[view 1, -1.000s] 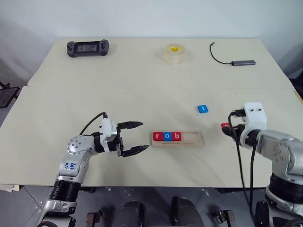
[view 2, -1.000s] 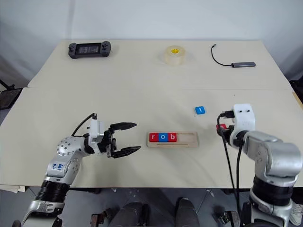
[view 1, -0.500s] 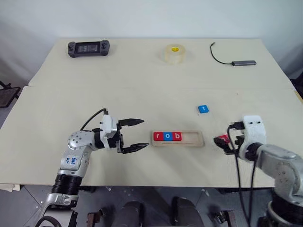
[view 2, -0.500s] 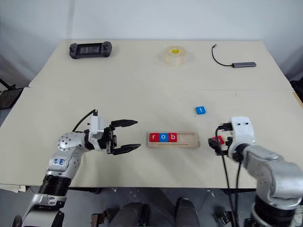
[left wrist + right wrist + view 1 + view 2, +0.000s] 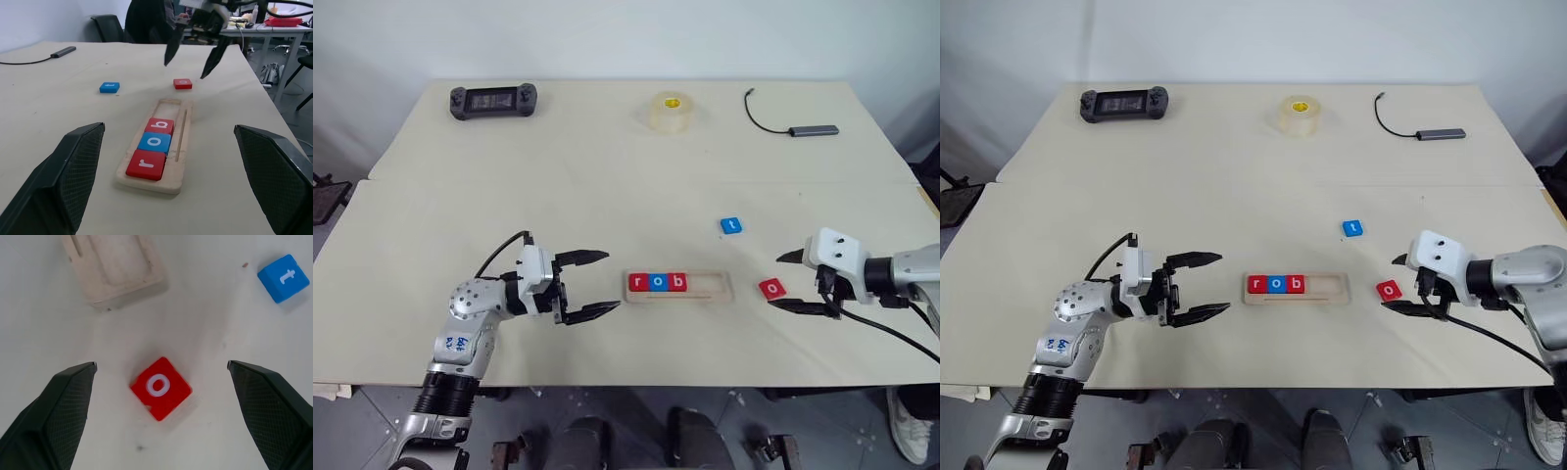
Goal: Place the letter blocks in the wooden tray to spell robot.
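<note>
The red o block's corners face my right fingers; I'll grip its flat sides (image 5: 176, 375), then set it beside the red b block.
The wooden tray (image 5: 715, 285) lies in front of me and holds three letter blocks at its left end: red r (image 5: 639, 283), blue o (image 5: 658, 283) and red b (image 5: 677, 283). Its right part is bare. A red o block (image 5: 771, 288) lies flat on the table just right of the tray. My right gripper (image 5: 791, 282) is open beside that block, its fingers wide on either side of the block (image 5: 160, 387) without touching it. A blue t block (image 5: 731, 225) lies farther back. My left gripper (image 5: 612, 281) is open and empty, left of the tray.
A black game controller (image 5: 494, 99), a roll of clear tape (image 5: 672, 111) and a grey hub with a black cable (image 5: 803, 125) lie along the table's far edge. A seam runs across the table behind the blue t block.
My right gripper has opened and let go of the red o block, which now lies on the table. The right arm has swung out to the right and the wrist has rolled. My left arm stayed still.
</note>
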Robot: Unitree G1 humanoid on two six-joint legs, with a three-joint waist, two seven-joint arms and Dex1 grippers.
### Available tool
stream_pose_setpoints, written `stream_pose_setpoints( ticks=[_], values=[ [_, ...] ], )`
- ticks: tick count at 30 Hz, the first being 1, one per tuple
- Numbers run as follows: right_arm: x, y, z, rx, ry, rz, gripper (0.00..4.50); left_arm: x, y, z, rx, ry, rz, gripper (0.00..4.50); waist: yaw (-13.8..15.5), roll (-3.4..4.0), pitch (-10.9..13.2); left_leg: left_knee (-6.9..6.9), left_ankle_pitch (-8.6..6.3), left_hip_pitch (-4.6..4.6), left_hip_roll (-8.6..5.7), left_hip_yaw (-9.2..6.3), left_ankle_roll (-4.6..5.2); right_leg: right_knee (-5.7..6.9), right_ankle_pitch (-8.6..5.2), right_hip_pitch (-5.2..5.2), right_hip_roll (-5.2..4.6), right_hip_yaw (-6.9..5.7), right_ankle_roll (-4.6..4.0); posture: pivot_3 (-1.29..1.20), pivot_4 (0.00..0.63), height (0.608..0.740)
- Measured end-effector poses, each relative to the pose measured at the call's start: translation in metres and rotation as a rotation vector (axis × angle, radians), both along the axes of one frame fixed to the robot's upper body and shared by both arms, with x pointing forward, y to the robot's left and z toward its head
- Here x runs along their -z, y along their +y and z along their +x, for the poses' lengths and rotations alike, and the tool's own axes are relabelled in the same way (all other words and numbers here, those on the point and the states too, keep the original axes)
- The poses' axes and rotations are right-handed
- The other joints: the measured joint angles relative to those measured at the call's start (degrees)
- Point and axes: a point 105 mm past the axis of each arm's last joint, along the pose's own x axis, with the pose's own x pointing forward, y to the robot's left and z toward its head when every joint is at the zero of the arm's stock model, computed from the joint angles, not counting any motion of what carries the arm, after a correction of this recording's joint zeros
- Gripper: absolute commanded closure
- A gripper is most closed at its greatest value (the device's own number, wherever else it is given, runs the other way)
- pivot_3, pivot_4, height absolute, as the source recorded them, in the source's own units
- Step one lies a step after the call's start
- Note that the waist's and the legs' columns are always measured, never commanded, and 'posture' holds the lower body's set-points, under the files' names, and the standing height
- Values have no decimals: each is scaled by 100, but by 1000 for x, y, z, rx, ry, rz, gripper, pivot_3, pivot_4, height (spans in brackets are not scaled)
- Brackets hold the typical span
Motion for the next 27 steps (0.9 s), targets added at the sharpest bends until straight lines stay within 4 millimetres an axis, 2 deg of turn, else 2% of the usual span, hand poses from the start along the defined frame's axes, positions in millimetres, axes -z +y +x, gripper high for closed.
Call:
stream_pose_setpoints(
  ticks=[4, 13, 17, 23, 24, 27],
  values=[
    [13, -6, 2, -113, 66, -67, 14, 2, -1, -4, 20, -2, 16, 0, 16, 1, 0, 1, 0, -3, -1, -5, -1, -5, 0, 1, -3, -7, 0, 0, 150, 740],
    [22, -6, 13, -209, 119, -122, 14, -1, 0, -7, 33, -16, 32, 0, 14, 2, 0, 4, -2, -4, 0, -13, -6, -9, 0, 5, -3, -15, 0, 0, 150, 740],
    [22, -8, 15, -219, 118, -141, 857, -1, 0, -8, 33, -17, 34, 0, 15, 2, 0, 7, -2, -3, 0, -14, -7, -9, 0, 9, -3, -15, 0, 0, 150, 740],
    [23, -10, 17, -208, 126, -131, 2832, -5, -2, -11, 49, -33, 40, 0, 13, 1, -1, 13, -2, 3, 0, -14, -7, -9, 0, 15, -4, -14, 0, 0, 150, 740],
    [22, -9, 17, -209, 124, -129, 3043, -5, -2, -11, 49, -33, 40, 0, 14, 1, -1, 13, -2, 4, 0, -13, -8, -10, 0, 15, -5, -13, -1, 0, 150, 740],
    [20, -6, 18, -200, 135, -122, 3046, -5, -2, -11, 48, -33, 40, 0, 11, 2, -1, 12, -1, 2, 0, -13, -9, -7, 0, 10, -5, -12, -1, 0, 150, 740]
  ],
)
